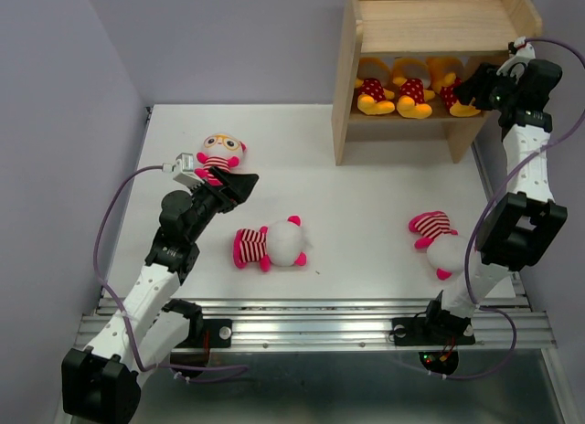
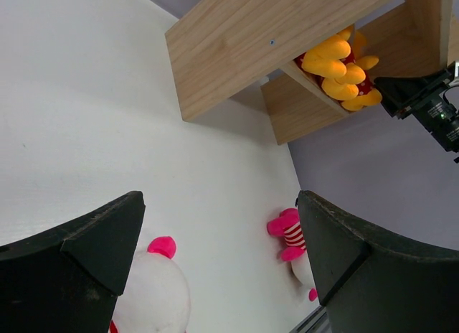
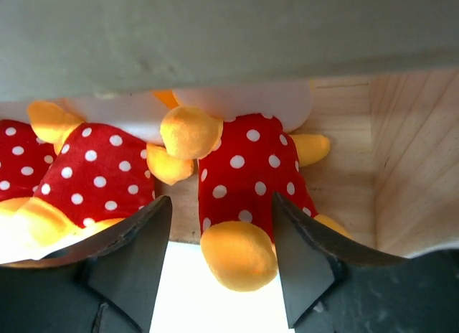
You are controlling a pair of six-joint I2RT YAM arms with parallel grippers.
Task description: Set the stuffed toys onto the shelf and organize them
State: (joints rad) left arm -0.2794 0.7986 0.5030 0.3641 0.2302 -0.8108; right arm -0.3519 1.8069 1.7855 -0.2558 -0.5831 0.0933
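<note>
The yellow toy at my right gripper leans with its feet toward the shelf's side, so I need to grip its foot (image 3: pixel 239 258) and stand it straighter before I back away.
Three yellow stuffed toys in red dotted outfits lie in a row on the lower tier of the wooden shelf (image 1: pixel 430 26): left (image 1: pixel 374 90), middle (image 1: pixel 413 93), right (image 1: pixel 457 90). My right gripper (image 1: pixel 475 88) is at that tier's right end. Its fingers stand open on either side of the rightmost toy's (image 3: pixel 247 168) foot, with a gap on the left. Three white-headed pink-striped toys lie on the table: one far left (image 1: pixel 219 154), one centre (image 1: pixel 274 244), one right (image 1: pixel 439 241). My left gripper (image 1: pixel 242 184) hovers open and empty just below the far-left toy.
The shelf's upper tier (image 1: pixel 437 22) holds nothing. A shelf side panel (image 1: pixel 345 95) stands on the white table (image 1: pixel 366 196) at the back. Purple walls close in left and right. The aluminium rail (image 1: pixel 311 328) runs along the near edge.
</note>
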